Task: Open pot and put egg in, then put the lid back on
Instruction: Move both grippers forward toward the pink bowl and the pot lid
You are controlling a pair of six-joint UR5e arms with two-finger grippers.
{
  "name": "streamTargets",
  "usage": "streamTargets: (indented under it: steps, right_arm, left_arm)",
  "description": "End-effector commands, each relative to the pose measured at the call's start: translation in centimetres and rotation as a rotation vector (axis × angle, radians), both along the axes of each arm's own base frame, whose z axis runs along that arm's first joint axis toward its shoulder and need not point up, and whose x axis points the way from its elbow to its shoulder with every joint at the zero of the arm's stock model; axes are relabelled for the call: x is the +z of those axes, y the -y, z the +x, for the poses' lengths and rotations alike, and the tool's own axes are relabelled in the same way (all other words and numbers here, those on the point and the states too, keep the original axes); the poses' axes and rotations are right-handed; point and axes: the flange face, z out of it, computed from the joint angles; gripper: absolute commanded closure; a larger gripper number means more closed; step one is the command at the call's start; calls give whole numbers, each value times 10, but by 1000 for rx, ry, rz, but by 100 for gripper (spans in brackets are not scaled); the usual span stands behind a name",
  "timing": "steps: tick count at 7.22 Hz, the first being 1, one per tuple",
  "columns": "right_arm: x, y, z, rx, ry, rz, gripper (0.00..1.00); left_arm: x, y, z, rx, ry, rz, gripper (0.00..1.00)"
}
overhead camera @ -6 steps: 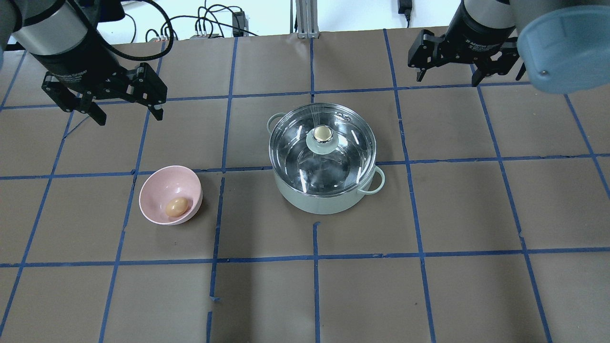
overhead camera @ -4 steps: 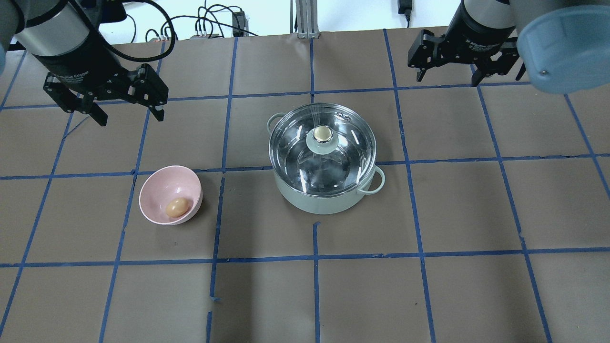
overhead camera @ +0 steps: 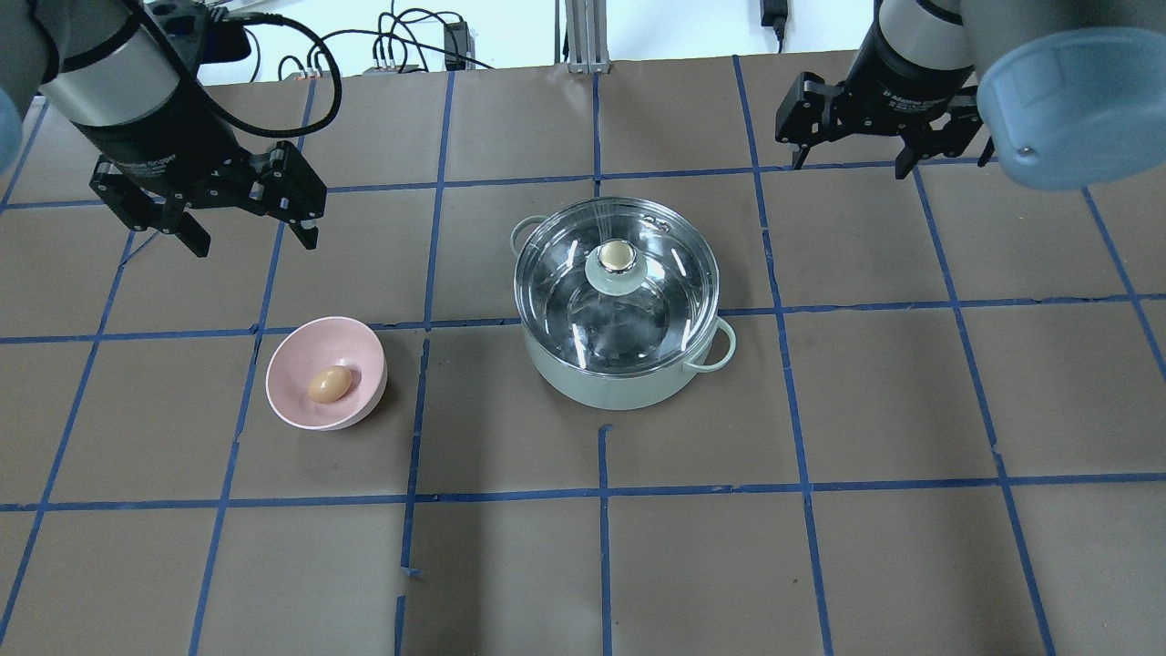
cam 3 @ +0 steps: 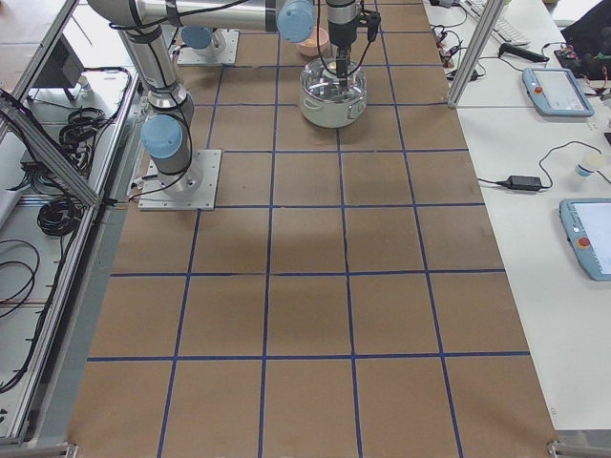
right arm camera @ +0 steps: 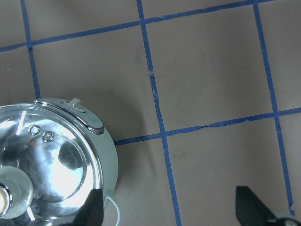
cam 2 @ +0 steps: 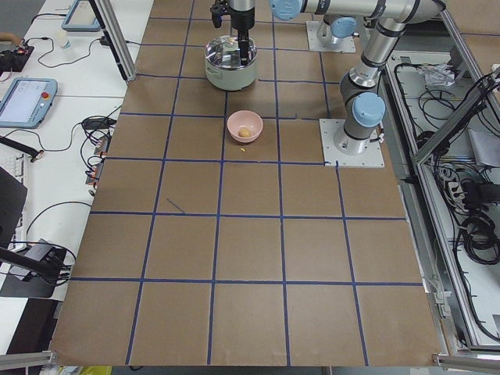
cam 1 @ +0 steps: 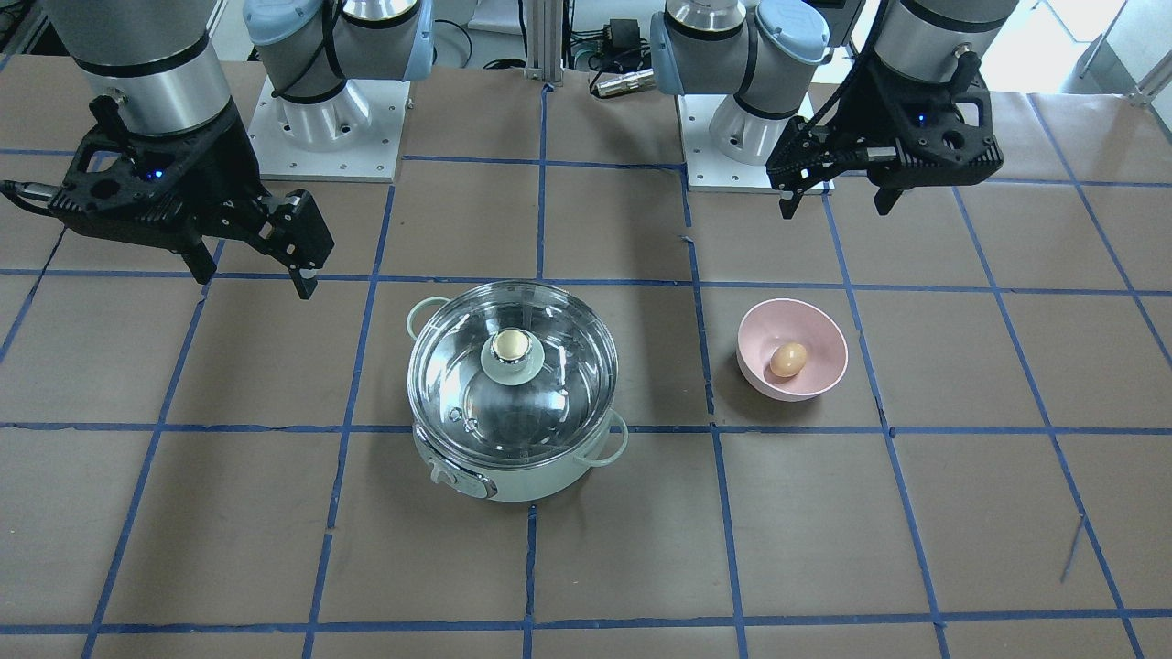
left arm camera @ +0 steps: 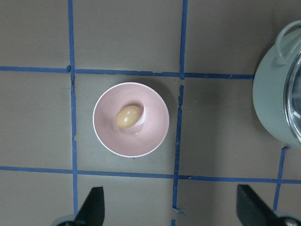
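Note:
Next, I move my right gripper to the glass lid on the mint-green pot and grab the lid's cream-gold knob (cam 1: pixel 511 345) (right arm camera: pixel 3 199).
The mint-green pot (overhead camera: pixel 610 387) stands mid-table with the glass lid (overhead camera: pixel 638 310) on it, cream-gold knob (overhead camera: pixel 618 256) at its centre. It also shows in the front view (cam 1: pixel 513 480) with the lid (cam 1: pixel 549 384). The tan egg (overhead camera: pixel 329 384) lies in a pink bowl (overhead camera: pixel 301 351) left of the pot. My left gripper (overhead camera: pixel 253 239) is open and empty, high above the table behind the bowl. The left wrist view shows the egg (left arm camera: pixel 128 117) below it. My right gripper (overhead camera: pixel 852 164) is open and empty, high at the far right behind the pot.
Brown paper with a blue tape grid covers the table (overhead camera: pixel 601 547). Cables and a metal post (overhead camera: pixel 583 36) lie past the far edge. The arm bases (cam 1: pixel 325 119) sit on the robot's side.
My left gripper has moved a little right and nearer the bowl. My right gripper has shifted slightly down. The egg has rolled a little within the bowl.

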Motion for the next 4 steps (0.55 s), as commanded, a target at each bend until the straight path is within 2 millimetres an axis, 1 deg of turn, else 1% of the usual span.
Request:
streamTargets:
  steps: [1,2,3,4]
  right_arm:
    - [-14,-6,11,-2,12,21,0]
    - [-16,-12,36,-27,59,28,0]
    - [-25,-16,71,16,85,17,0]
    - [-41,-10,106,7,100,-9,0]
  left_arm:
    - [-44,-5,22,42,-2,57,0]
    - [-68,0,37,24,-6,36,0]
    - [-93,1,51,-31,-11,9,0]
    - [-125,-4,56,-55,-14,5,0]
